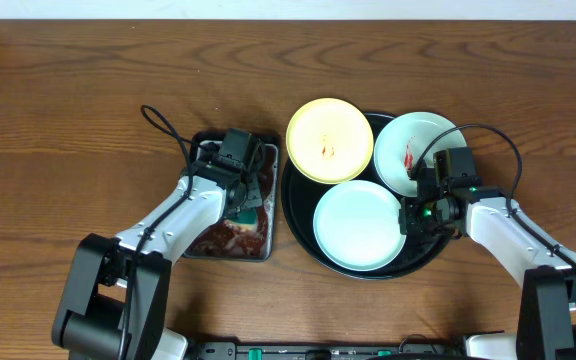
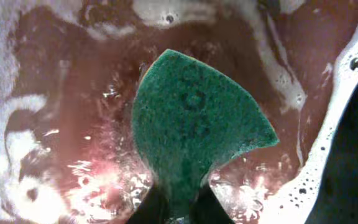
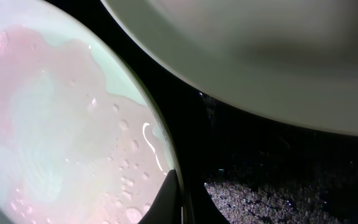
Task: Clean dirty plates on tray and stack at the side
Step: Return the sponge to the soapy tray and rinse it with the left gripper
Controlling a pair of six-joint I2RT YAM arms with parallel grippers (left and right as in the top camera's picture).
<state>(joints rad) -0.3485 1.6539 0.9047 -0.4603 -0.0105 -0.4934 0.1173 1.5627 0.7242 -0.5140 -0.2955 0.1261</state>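
Observation:
The left gripper pinches the green sponge (image 2: 188,134) bunched up in the soapy tray, so it should open next and stay low to let the sponge spread out in the suds.
The black tray (image 1: 298,215) holds three plates: a pale yellow one (image 1: 328,140) with an orange smear, a mint one (image 1: 418,150) with a red smear at the back right, and a mint one (image 1: 358,225) at the front. My right gripper (image 1: 411,215) is shut on the right rim of the front mint plate (image 3: 55,124). Its surface is wet with a pinkish film, and its rim sits between my fingertips (image 3: 169,199). My left gripper (image 1: 243,205) is down in the metal pan, shut on the green sponge (image 2: 194,124) at that sponge's middle.
The rectangular metal pan (image 1: 200,250) with brown, foamy liquid (image 2: 61,124) lies just left of the tray. The smeared mint plate (image 3: 260,56) overhangs close above my right gripper. Bare wooden table (image 1: 68,110) surrounds both containers.

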